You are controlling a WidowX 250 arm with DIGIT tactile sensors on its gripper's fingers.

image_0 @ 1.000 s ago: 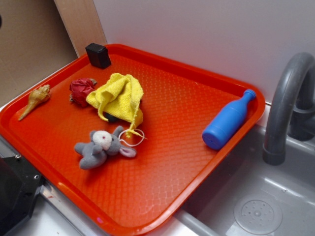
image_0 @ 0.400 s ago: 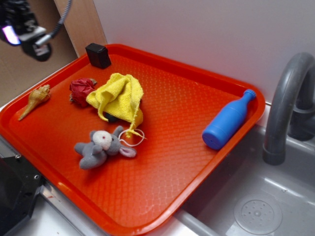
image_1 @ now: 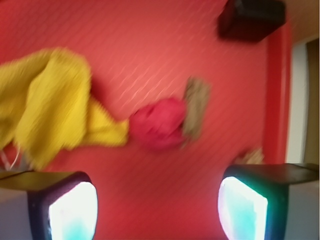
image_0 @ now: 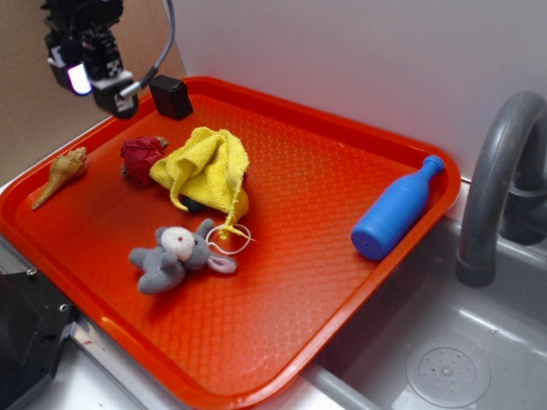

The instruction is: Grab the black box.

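The black box is in the tray's far corner, and my gripper needs to go there next and close on its long sides [image_0: 173,98] [image_1: 252,19].
The black box [image_0: 171,96] stands at the tray's far left corner, small and matte; the blurred wrist view shows the black box [image_1: 251,19] at the top right. My gripper [image_0: 115,94] hangs in the air just left of it, above the tray's left rim and apart from the box. From the wrist, the gripper [image_1: 157,200] is open, its two glowing fingers wide apart with only bare tray between them. A red wad [image_0: 143,156] lies below the gripper, and that red wad [image_1: 160,122] sits mid-frame in the wrist view.
On the red tray [image_0: 299,282] lie a yellow cloth [image_0: 205,166], a grey plush mouse [image_0: 175,256], a shell [image_0: 61,173] and a blue bottle [image_0: 396,209]. A grey faucet [image_0: 500,171] and sink stand at the right. Black equipment [image_0: 26,342] sits front left.
The gripper came into view at the upper left and has moved right and down toward the black box. Nothing on the tray has shifted.
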